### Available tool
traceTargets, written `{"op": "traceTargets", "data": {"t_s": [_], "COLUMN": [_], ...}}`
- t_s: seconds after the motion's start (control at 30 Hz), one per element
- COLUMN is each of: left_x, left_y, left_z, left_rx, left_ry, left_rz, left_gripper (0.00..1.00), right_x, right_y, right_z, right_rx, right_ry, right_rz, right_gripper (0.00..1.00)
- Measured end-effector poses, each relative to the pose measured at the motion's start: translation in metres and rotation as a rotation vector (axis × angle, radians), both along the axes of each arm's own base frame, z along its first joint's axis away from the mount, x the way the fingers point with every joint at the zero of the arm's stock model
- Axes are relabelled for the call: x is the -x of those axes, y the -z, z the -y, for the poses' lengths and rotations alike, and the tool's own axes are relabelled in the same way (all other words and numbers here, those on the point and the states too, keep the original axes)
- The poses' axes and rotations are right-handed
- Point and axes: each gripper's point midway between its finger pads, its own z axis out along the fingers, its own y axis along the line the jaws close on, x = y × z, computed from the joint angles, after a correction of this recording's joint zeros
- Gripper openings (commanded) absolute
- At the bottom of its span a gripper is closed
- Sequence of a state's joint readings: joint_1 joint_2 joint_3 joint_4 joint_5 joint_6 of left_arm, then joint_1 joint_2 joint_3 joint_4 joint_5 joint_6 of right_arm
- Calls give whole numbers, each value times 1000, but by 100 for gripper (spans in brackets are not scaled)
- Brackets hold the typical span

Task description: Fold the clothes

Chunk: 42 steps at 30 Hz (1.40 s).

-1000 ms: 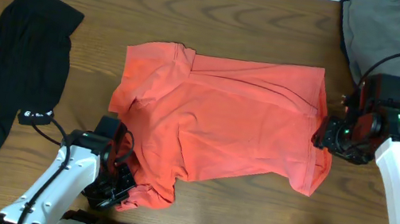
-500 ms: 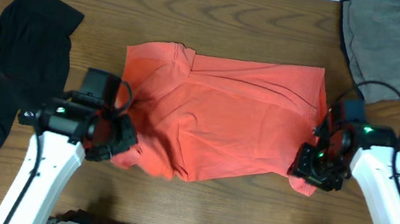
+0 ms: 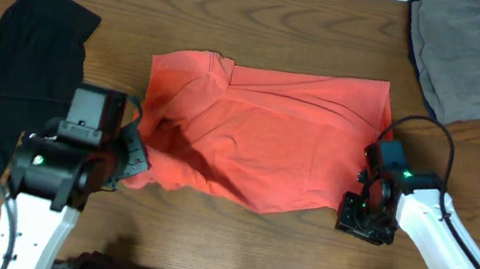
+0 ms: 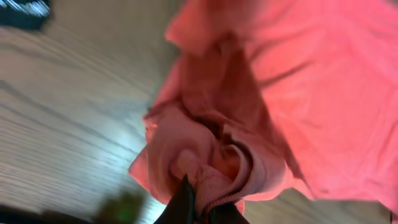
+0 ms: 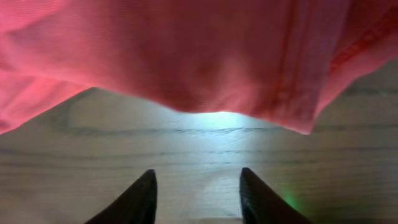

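Observation:
Next, my left gripper lets go of the bunched fabric along the red-orange T-shirt's side edge point(image 3: 143, 88) facing the long black garment.
The red-orange T-shirt point(image 3: 268, 139) lies spread in the middle of the table, plain side up, no lettering showing. My left gripper point(image 3: 125, 160) is shut on a bunched ribbed edge of the shirt point(image 4: 205, 168) at its front left corner, raised above the table. My right gripper point(image 3: 364, 220) is open and empty, just off the shirt's front right corner; its fingers point(image 5: 196, 190) hover over bare wood with the shirt's hem point(image 5: 186, 68) just beyond them. The long black garment point(image 3: 6, 88) lies at the far left.
A grey garment point(image 3: 479, 57) lies at the back right corner, over something dark blue. The wooden table point(image 3: 279, 257) shows along the front, with the arm bases at the front edge.
My left gripper has lifted and carried the shirt's front left corner back and leftward. My right gripper has moved forward from above the shirt's right edge, still open and now over the wood.

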<state>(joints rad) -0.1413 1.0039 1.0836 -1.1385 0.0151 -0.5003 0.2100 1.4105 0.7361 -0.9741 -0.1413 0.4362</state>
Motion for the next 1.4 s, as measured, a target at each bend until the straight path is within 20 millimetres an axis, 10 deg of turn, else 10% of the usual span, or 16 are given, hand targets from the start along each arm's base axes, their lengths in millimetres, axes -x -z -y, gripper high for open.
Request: {"op": "traceTargets", "data": {"t_s": [0.77, 0.93, 1.1, 1.4], "left_x": [-2, -2, -2, 3], "left_y": [-13, -12, -8, -11], "left_z": [-45, -45, -46, -46], "left_rx": [-150, -154, -158, -166], "left_ry": [-132, -126, -125, -115], "left_rz": [52, 47, 27, 6], "left_gripper": [6, 6, 6, 6], "right_x": [-16, -12, -11, 21], "right_y": [19, 32, 33, 16], "right_z": [12, 14, 24, 23], "right_rx": [70, 92, 146, 136], "right_ry": [20, 24, 49, 77], "right_rz": [34, -23, -47, -168], "right_gripper": [55, 39, 1, 1]}}
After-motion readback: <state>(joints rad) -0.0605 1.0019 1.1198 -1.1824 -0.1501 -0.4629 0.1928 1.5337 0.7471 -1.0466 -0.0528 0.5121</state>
